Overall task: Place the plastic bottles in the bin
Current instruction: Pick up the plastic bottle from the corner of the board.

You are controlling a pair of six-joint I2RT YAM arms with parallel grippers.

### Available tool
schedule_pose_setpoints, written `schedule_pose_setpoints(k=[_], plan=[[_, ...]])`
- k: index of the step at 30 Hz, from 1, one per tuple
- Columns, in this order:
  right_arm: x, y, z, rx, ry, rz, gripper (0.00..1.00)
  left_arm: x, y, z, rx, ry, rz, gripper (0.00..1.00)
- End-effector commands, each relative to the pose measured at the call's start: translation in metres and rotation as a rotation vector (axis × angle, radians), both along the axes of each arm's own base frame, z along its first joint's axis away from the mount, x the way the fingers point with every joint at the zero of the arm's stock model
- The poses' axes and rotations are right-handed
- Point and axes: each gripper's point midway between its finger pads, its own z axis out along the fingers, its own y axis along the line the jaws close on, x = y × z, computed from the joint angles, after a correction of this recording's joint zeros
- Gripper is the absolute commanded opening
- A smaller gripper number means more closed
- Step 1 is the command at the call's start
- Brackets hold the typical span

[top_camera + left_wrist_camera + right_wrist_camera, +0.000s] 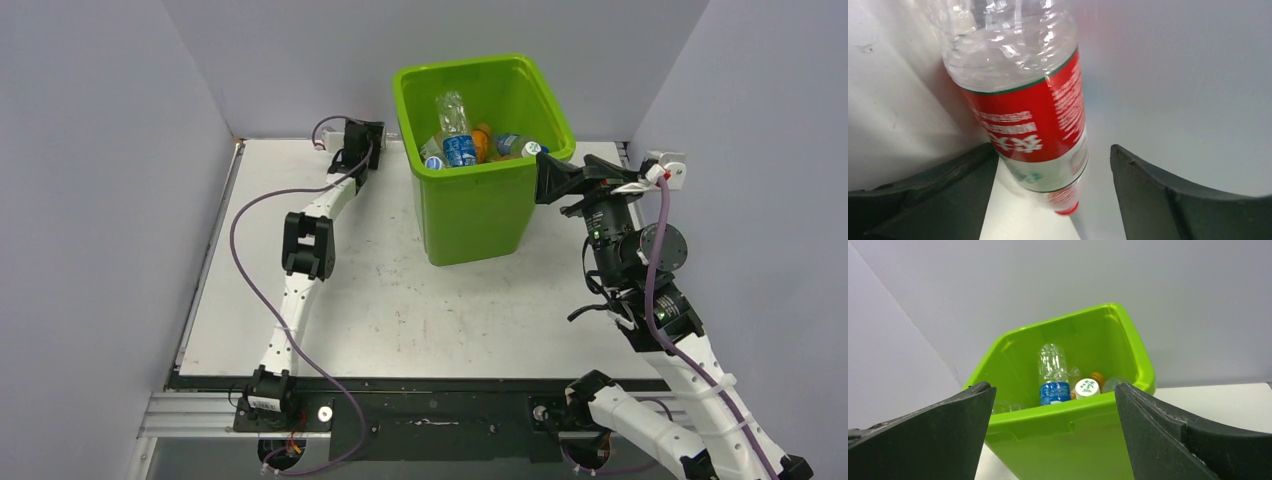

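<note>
The bottle lies slanted in the open fingers of my left gripper. I should square up, grip its red label [1034,122] and leave the cap end for my right gripper.
A clear plastic bottle [1023,100] with a red label and red cap lies on the table against the back wall. It sits between the fingers of my left gripper [1053,147], close to the left finger, with a gap to the right one; the jaws are open. From above, the left gripper [372,135] is at the far back, left of the bin, and hides this bottle. The lime-green bin [480,215] holds several bottles, one with a blue label [459,148]. My right gripper [545,180] hangs open and empty at the bin's right side, facing the bin [1063,440].
Grey walls close the table in at the back and on both sides. A purple cable [260,215] runs along the left arm across the table's left part. The bin stands at the back centre between the two grippers.
</note>
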Motion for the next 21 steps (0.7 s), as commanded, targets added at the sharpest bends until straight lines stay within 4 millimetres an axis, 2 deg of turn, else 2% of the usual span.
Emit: schedule_pose_setpoints(k=[1,9,10,11,13,14,16,18,21], plan=[[0.000,-0.014,-0.004,-0.038,-0.005,-0.075,0.93,-0.006,-0.002,-0.064,0.019,0.091,0.019,0.76],[0.003,-0.017,-0.011,-0.075,0.000,-0.111,0.93,-0.001,-0.005,-0.075,-0.014,0.053,0.036,0.48],[0.004,-0.017,-0.012,-0.077,0.001,-0.117,0.93,0.000,-0.003,-0.079,-0.020,0.056,0.042,0.48],[0.005,-0.018,-0.013,-0.081,0.003,-0.122,0.93,0.000,-0.003,-0.079,-0.022,0.056,0.047,0.54],[0.006,-0.018,-0.015,-0.084,0.006,-0.127,0.93,0.000,0.001,-0.078,-0.023,0.056,0.064,0.71],[0.006,-0.017,-0.015,-0.086,0.007,-0.127,0.93,0.002,0.003,-0.074,-0.021,0.041,0.079,0.76],[0.007,-0.017,-0.015,-0.090,0.008,-0.129,0.93,0.005,0.006,-0.070,-0.032,0.011,0.098,0.76],[0.008,-0.018,-0.016,-0.094,0.010,-0.136,0.92,0.009,0.006,-0.065,-0.041,-0.011,0.106,0.68],[0.009,-0.020,-0.019,-0.102,0.016,-0.149,0.92,0.008,0.006,-0.072,-0.043,-0.008,0.105,0.51]])
